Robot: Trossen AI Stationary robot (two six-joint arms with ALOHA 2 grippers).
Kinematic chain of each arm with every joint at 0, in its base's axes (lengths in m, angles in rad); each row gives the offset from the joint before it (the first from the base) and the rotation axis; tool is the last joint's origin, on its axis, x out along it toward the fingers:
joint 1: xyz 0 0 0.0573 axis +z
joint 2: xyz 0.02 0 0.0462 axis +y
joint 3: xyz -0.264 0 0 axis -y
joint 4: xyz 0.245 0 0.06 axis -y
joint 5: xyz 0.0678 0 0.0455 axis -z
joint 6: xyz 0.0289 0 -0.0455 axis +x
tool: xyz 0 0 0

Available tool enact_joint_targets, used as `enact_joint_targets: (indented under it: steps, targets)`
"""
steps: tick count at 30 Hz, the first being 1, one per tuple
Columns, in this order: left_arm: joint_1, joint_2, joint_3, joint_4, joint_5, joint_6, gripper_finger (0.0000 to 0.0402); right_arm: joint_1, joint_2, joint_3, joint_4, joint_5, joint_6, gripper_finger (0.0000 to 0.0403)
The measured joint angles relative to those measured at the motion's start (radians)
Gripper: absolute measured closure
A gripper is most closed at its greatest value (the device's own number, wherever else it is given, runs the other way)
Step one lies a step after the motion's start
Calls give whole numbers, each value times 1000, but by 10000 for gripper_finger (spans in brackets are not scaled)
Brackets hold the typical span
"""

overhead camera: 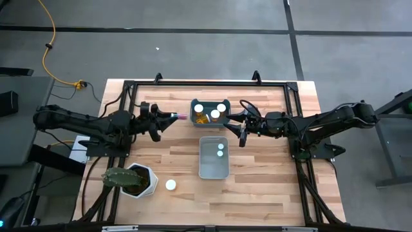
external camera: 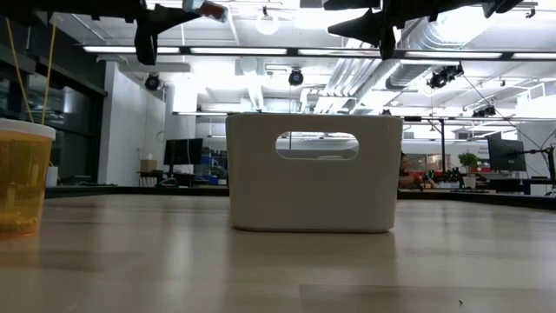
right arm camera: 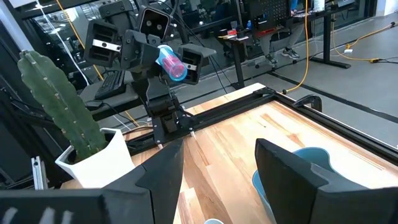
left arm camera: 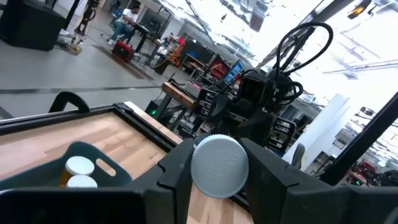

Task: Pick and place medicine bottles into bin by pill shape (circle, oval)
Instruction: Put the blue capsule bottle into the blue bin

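Observation:
The robot's left gripper will release the pink bottle in the far blue-grey bin [overhead camera: 195, 116], next to the lying amber bottle.
My left gripper [overhead camera: 171, 116] is raised above the table left of the far bin and is shut on a pink bottle [overhead camera: 182, 116] with a pale ridged cap [left arm camera: 219, 165]. The far blue-grey bin [overhead camera: 194, 119] holds several white-capped amber bottles [overhead camera: 215, 114]. The near grey bin [overhead camera: 205, 169] holds two pale-topped bottles [overhead camera: 221, 150]. One white-capped amber bottle [overhead camera: 170, 185] stands alone on its base near the table's front. My right gripper [overhead camera: 237, 127] is open and empty, raised just right of the far bin. My left gripper pinches the bottle's cap end [left arm camera: 219, 165] between its two fingers [left arm camera: 177, 177]. The fingers lie level, pointing toward the table's right, along the bottle. The pink body [right arm camera: 176, 67] sticks out past the fingertips. The bottle is level and lifted clear of the table.
A white hexagonal pot [overhead camera: 143, 182] with a green cactus [overhead camera: 116, 178] stands at the front left, close to the lone bottle. A black frame rail [overhead camera: 206, 82] runs along the table's far edge and sides. Bare wood lies right of the near bin.

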Motion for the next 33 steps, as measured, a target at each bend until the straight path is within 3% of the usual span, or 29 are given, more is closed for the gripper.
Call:
enact_joint_targets:
  steps: [8, 13, 18, 24, 29, 33]
  targets:
    - [35, 26, 11, -15, -4, -50, 295, 0, 0, 0, 0, 0, 0, 210]
    - [137, 105, 129, -198, 49, -76, 295, 0, 0, 0, 0, 0, 0, 210]
    - [252, 272, 317, -462, 214, -15, 295, 0, 0, 0, 0, -1, 0, 210]
    - [350, 527, 547, -733, 328, 107, 295, 0, 0, 0, 0, -1, 0, 210]
    - [397, 707, 698, -916, 351, 226, 295, 0, 0, 0, 0, -7, 3, 210]
    - [417, 802, 751, -959, 351, 287, 295, 0, 0, 0, 0, -8, 3, 210]
